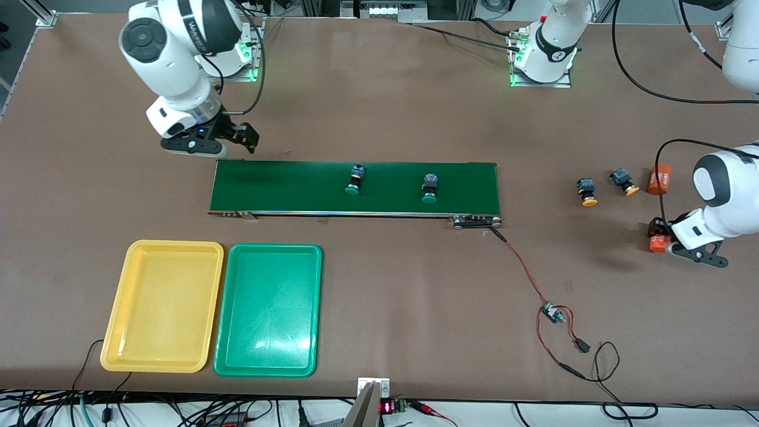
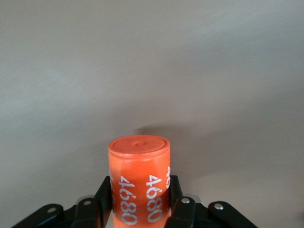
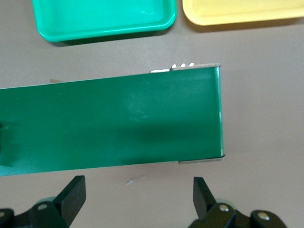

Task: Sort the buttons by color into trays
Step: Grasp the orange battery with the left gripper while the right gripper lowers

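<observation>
Next, I let go of the orange cylinder with my left gripper on the dark-green conveyor belt [image 1: 459,187] near its cable end, past the buttons with green caps.
Two green-capped buttons [image 1: 354,181] [image 1: 430,188] stand on the dark-green conveyor belt [image 1: 284,187]. Two yellow-orange-capped buttons [image 1: 587,192] [image 1: 624,181] rest on the table toward the left arm's end. The yellow tray [image 1: 161,305] and green tray [image 1: 268,308] lie side by side, nearer the front camera than the belt, both with nothing in them. My left gripper [image 1: 657,238] [image 2: 140,187] is shut on an orange "4680" cylinder [image 2: 139,161], a finger on each side. My right gripper [image 1: 240,142] [image 3: 137,190] hangs open over bare table at the belt's end, holding nothing.
A second orange "4680" cylinder [image 1: 659,179] lies beside the yellow-orange buttons. A red-black cable with a small controller [image 1: 552,312] runs from the belt's end toward the front edge. The right wrist view shows the belt [image 3: 109,123], green tray [image 3: 104,19] and yellow tray [image 3: 242,12].
</observation>
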{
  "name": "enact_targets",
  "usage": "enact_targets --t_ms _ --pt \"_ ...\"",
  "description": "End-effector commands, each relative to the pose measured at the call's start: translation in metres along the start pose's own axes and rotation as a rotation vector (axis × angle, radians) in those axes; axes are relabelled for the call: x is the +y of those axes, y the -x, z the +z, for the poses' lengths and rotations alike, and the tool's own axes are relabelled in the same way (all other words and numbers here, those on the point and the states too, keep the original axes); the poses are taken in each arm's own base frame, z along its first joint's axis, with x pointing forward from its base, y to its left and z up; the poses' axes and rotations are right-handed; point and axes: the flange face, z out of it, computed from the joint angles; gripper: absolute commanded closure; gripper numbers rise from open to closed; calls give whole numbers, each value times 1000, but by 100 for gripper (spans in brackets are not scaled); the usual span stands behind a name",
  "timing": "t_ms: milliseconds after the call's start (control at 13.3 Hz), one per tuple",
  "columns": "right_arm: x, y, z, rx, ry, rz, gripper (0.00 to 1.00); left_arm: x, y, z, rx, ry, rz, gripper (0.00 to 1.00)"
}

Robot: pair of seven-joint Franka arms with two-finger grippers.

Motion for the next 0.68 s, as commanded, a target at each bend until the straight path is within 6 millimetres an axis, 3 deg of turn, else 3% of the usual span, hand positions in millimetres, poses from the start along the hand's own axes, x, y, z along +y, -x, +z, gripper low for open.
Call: enact_targets --t_ms 0,377,603 --pt "-16 8 10 9 -19 53 0 64 -26 -51 -46 50 127 79" --pt "-52 13 41 -1 -74 65 0 178 -70 -88 -61 120 399 79" --pt "-71 17 59 -14 -97 25 0 261 -91 -105 -32 151 602 79"
